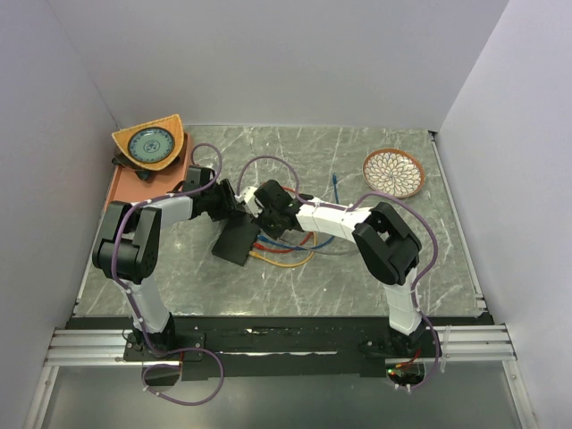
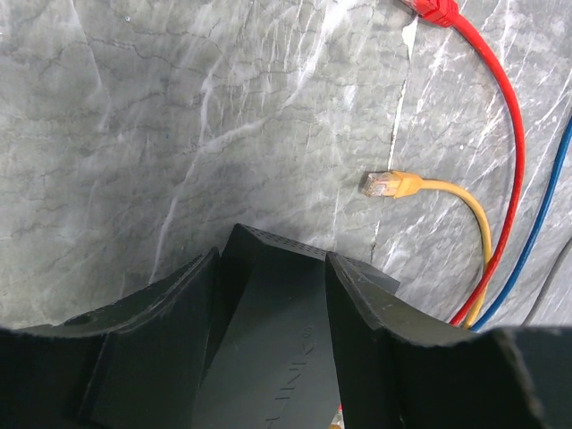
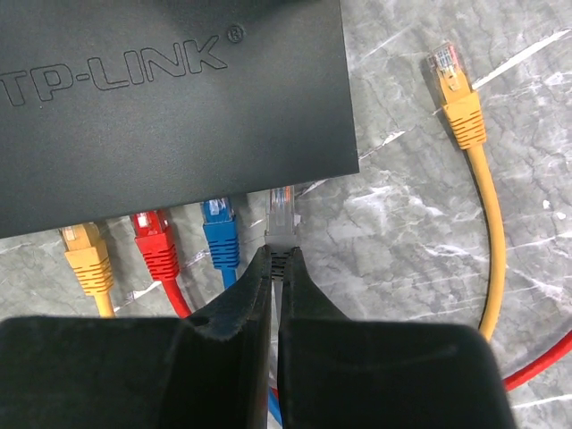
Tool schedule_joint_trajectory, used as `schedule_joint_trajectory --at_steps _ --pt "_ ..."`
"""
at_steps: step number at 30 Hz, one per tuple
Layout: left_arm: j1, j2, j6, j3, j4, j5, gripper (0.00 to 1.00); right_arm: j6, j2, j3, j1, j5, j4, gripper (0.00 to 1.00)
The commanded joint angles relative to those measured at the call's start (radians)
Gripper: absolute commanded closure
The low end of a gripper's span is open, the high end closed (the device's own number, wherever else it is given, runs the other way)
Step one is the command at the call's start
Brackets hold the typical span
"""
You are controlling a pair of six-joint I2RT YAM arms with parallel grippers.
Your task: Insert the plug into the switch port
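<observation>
The grey plug's narrow back end is pinched in my right gripper, so I will open it, move forward and grip the plug's ribbed sleeve [image 3: 280, 257] before pushing the plug into the switch.
The switch [image 3: 170, 107] is a flat black box marked TP-LINK; it also shows in the top view [image 1: 237, 241]. My left gripper [image 2: 273, 268] is shut on the switch [image 2: 277, 340], one finger on each side of it. My right gripper [image 3: 282, 255] is shut on a grey plug [image 3: 281, 214]. The plug's clear tip is at the switch's near edge, just right of a blue plug [image 3: 219, 237]. A red plug [image 3: 157, 243] and a yellow plug [image 3: 87, 259] sit along the same edge. The port openings are hidden under that edge.
A loose yellow plug [image 3: 456, 98] lies right of the switch, also in the left wrist view [image 2: 389, 185]. Red, blue and yellow cables [image 1: 286, 255] loop to the right of the switch. An orange tray [image 1: 121, 192] with a bowl [image 1: 150, 143] is back left; a patterned plate [image 1: 394, 172] back right.
</observation>
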Motion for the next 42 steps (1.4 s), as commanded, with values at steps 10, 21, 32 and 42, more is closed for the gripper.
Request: schedule_joint_trajectory --at_steps 10,21,32,42 --pt "-0.01 -0.023 0.001 -0.023 0.002 0.054 0.44 0.0 -0.003 0.057 0.01 0.019 0.055 1.0" --pt "-0.01 -0.029 0.01 -0.026 0.002 0.059 0.44 -0.005 0.016 0.06 0.017 0.03 0.066 1.0" --pt "-0.01 -0.028 0.007 -0.018 -0.002 0.049 0.44 0.017 -0.049 -0.002 0.019 0.05 0.072 0.81" --pt "-0.01 -0.025 0.007 -0.023 -0.004 0.046 0.44 0.031 -0.052 -0.045 0.017 0.057 0.071 0.5"
